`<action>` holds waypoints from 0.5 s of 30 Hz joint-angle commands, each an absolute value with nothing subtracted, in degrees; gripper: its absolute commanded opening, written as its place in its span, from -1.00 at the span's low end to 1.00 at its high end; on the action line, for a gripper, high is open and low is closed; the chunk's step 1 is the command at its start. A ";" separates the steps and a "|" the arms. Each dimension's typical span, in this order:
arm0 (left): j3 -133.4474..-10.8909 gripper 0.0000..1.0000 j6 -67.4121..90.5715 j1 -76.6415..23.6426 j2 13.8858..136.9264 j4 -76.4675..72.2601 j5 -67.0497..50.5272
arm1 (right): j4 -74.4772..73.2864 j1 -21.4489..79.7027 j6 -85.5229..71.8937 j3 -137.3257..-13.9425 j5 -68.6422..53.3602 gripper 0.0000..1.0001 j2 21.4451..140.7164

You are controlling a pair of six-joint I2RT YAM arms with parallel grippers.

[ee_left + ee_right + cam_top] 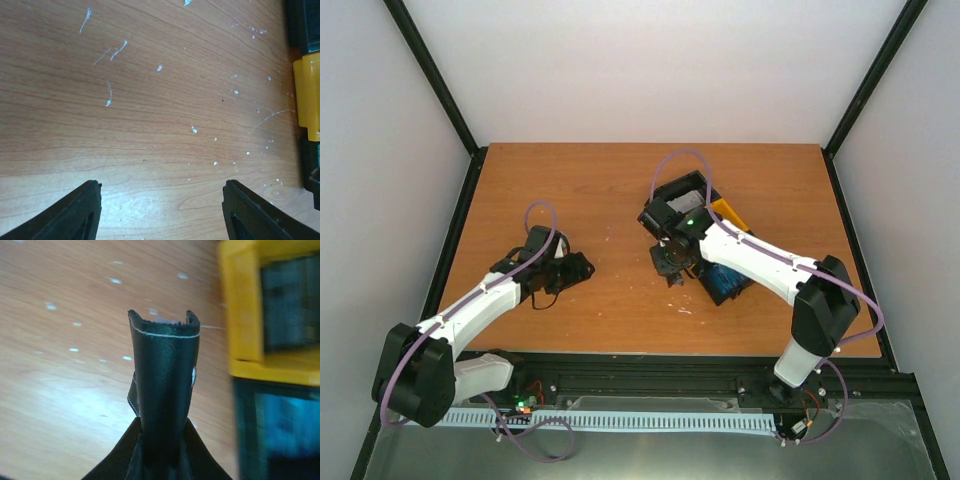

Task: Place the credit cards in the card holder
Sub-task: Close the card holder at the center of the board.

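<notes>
The card holder's covers are pinched shut by my right gripper, so next I lay the card holder flat and hold it by its strap (pixel 133 396) before putting in the credit cards.
The card holder (pixel 165 375), a black stitched leather case, stands up between the fingers of my right gripper (pixel 162 455), which is shut on its lower part. From above, that gripper (pixel 670 262) hangs over the table just left of the tray. A bright blue credit card (pixel 287 427) lies blurred in the tray's near compartment and also shows from above (pixel 725 283). My left gripper (pixel 162 210) is open over bare wood, with nothing between its fingers (pixel 75 215). From above it sits left of centre (pixel 576 270).
The black-and-yellow tray (pixel 723 212) lies right of centre, partly under the right arm. Its yellow wall (pixel 307 95) shows at the right edge of the left wrist view. The wooden tabletop carries small white specks. Black frame posts stand at the table's corners.
</notes>
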State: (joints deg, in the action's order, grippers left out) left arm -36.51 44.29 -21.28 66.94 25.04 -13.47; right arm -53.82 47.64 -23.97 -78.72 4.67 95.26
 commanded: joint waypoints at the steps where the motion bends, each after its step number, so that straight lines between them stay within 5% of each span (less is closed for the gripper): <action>1: -38.99 0.35 45.30 -21.45 66.53 23.56 -12.49 | -67.52 47.99 -24.04 -83.40 21.89 -0.94 97.04; 15: -46.27 0.40 43.90 -13.37 62.48 29.23 -9.63 | -79.92 59.49 -32.38 -95.92 36.09 -0.94 120.17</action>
State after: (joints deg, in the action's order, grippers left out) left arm -41.89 45.30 -17.15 64.27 26.94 -9.54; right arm -73.95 55.94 -28.47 -89.93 30.92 116.25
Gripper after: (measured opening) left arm 0.697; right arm 0.102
